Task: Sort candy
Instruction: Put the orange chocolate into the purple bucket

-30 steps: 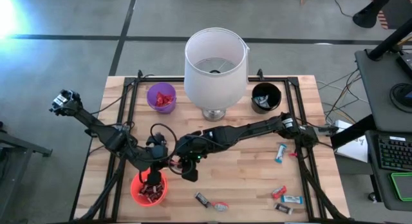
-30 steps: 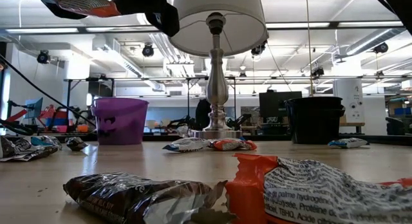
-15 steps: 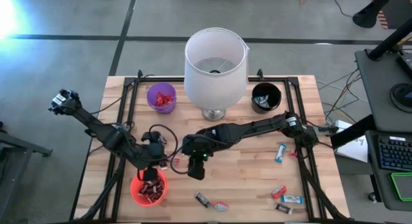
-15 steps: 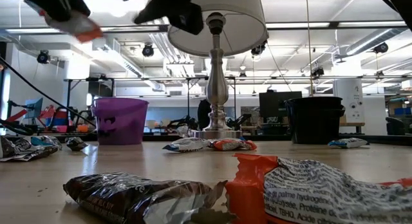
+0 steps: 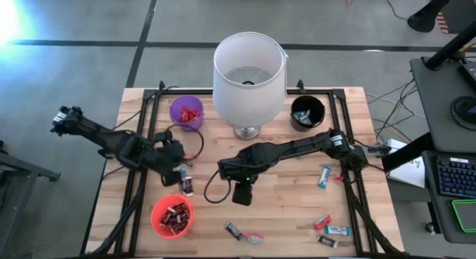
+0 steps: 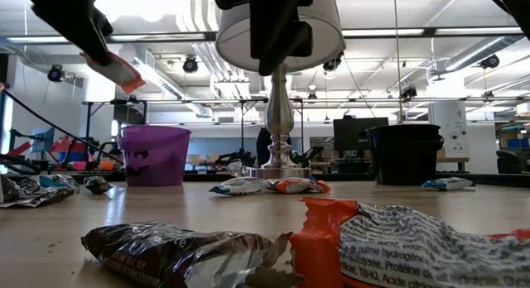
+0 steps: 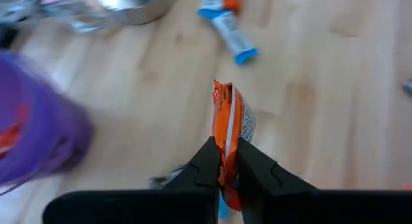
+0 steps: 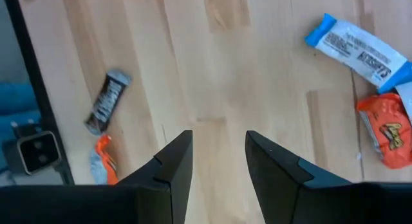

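Observation:
The orange-wrapped candy, now high above the table, will be released by my left gripper inside the purple cup (image 5: 184, 114) (image 7: 9, 138), next to the candies in it.
My left gripper (image 5: 184, 181) hovers over the table just beyond the red cup (image 5: 172, 217) and is shut on an orange-wrapped candy (image 7: 228, 130). In the low view that candy (image 6: 117, 69) shows high above the table. My right gripper (image 5: 242, 195) hangs open over bare wood near the table's middle, its fingers (image 8: 170, 166) touching nothing. Loose candies lie flat on the table: a dark one (image 8: 106, 102), an orange one (image 8: 103, 161), a blue-and-white one (image 8: 359, 51) and another orange one (image 8: 385, 130). The red cup holds several candies. My left gripper pinches the orange candy between its two fingers (image 7: 207, 161), gripping the wrapper's near end (image 7: 226, 176) edge-on. The fingers lie along the candy, whose far end (image 7: 222, 95) sticks out past the fingertips. The candy is lifted clear and slants downward below the gripper.
A lamp (image 5: 249, 77) stands at the table's far middle, with a purple cup (image 5: 186, 112) to its left and a black cup (image 5: 306, 112) to its right. More candies lie near the right and near edges (image 5: 324, 176) (image 5: 336, 231) (image 5: 234, 229). Black rails (image 5: 149, 125) cross the tabletop.
My left gripper has moved from above the red cup toward the far edge, carrying the orange candy. My right gripper has drawn away from it toward the table's right. The two grippers, close together a second ago, now stand apart.

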Motion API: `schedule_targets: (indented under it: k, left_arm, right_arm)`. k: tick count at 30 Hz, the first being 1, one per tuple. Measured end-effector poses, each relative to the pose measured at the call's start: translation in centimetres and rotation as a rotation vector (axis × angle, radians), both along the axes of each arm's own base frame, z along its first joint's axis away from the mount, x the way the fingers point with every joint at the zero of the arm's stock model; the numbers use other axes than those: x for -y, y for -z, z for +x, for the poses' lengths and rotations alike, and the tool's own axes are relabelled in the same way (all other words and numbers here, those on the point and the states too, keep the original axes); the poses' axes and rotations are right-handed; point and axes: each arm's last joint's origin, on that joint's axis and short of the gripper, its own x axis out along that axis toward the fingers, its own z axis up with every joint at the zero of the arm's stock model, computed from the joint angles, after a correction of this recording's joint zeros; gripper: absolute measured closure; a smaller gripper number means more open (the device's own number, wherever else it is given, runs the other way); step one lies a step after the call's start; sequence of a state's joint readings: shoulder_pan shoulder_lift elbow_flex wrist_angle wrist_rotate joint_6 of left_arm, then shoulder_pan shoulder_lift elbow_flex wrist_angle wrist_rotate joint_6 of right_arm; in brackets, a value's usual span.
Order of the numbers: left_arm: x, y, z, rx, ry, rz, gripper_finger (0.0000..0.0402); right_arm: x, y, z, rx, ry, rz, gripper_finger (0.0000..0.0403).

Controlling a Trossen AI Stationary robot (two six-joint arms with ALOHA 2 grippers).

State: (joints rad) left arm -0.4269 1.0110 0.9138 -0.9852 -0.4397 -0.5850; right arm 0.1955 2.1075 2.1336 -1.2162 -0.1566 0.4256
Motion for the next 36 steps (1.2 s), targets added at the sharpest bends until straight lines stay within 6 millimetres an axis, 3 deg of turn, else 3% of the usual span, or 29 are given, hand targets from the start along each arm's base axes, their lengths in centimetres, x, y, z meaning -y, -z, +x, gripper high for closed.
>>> schedule_targets:
  k: [15, 22, 36]
  left_arm:
    - [-5.6, -1.3, -2.2, 0.031, -0.334, 0.177, 0.0389]
    - [-7.5, -1.3, -2.0, 0.029, -0.506, 0.293, 0.0388]
    - [-11.4, -0.2, -0.7, -0.103, -0.689, 0.337, 0.0374]
  right_arm:
    - [1.2, 0.1, 0.0, -0.004, -0.085, -0.034, 0.0268]
    - [2.1, 0.1, 0.0, -0.003, -0.123, -0.051, 0.0268]
    - [3.7, 0.2, 0.3, 0.014, -0.156, -0.070, 0.0268]
